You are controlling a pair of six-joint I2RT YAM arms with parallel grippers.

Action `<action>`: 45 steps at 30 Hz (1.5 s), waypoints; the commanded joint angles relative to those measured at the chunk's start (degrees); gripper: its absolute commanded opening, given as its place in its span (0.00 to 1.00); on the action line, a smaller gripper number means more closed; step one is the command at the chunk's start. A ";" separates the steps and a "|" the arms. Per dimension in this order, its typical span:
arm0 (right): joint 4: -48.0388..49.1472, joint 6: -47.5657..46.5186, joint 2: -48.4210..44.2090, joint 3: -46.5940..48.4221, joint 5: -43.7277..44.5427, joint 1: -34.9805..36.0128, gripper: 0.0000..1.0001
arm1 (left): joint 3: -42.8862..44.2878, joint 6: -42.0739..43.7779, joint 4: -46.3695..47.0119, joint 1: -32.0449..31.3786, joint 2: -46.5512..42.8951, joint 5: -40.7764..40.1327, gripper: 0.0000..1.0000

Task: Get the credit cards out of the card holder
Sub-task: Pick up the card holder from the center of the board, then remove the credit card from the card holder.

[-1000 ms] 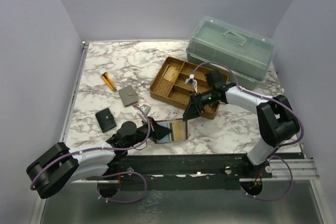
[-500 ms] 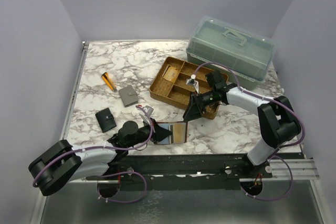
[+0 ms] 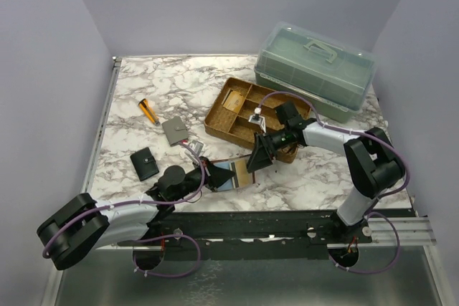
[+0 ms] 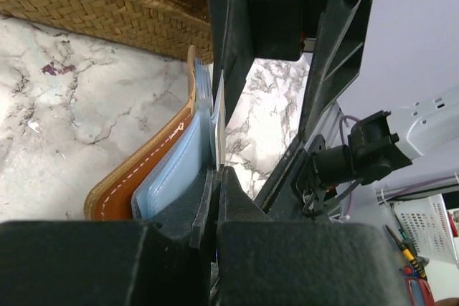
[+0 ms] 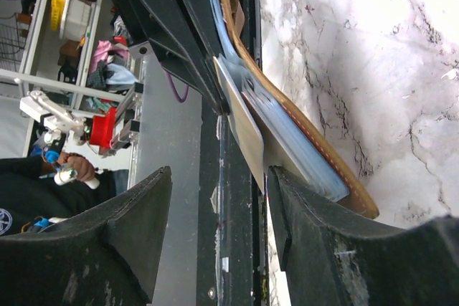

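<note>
My left gripper's tips pinch only the tan credit card's edge, so my right gripper will steady the card holder while my left gripper takes the card deeper (image 3: 244,173).
The card holder (image 3: 233,175) stands open near the table's front edge, brown leather outside and light blue inside. My left gripper (image 3: 210,178) is shut on a thin card in it; in the left wrist view the jaws (image 4: 217,175) pinch the card beside the blue pocket (image 4: 168,170). A tan credit card (image 5: 244,123) sticks out of the card holder (image 5: 326,163), and its corner reaches between the fingers of my open right gripper (image 5: 222,209). From above, the right gripper (image 3: 256,157) sits at the holder's right edge. A flat tan object (image 3: 231,101) lies in the woven tray.
A woven tray (image 3: 219,125) with compartments sits behind the right gripper, and a clear green lidded box (image 3: 315,69) stands at the back right. A grey wallet (image 3: 174,131), a black wallet (image 3: 145,163) and an orange pen (image 3: 149,111) lie on the left.
My right gripper has moved only slightly left, at the card holder's right side. The left gripper has stayed shut on the card in the holder, which shifted slightly.
</note>
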 commanded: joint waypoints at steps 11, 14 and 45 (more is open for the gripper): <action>4.33 4.15 0.90 -0.80 0.34 0.47 0.61 | -0.39 -2.62 9.23 0.01 -0.56 -1.83 0.00; 6.39 6.29 0.79 -1.37 -2.50 0.47 0.59 | 0.04 -3.23 11.75 0.05 1.18 -1.03 0.00; 12.25 12.35 -0.35 -2.52 -6.26 0.19 0.00 | 3.21 -16.59 22.78 -0.04 12.61 3.83 0.32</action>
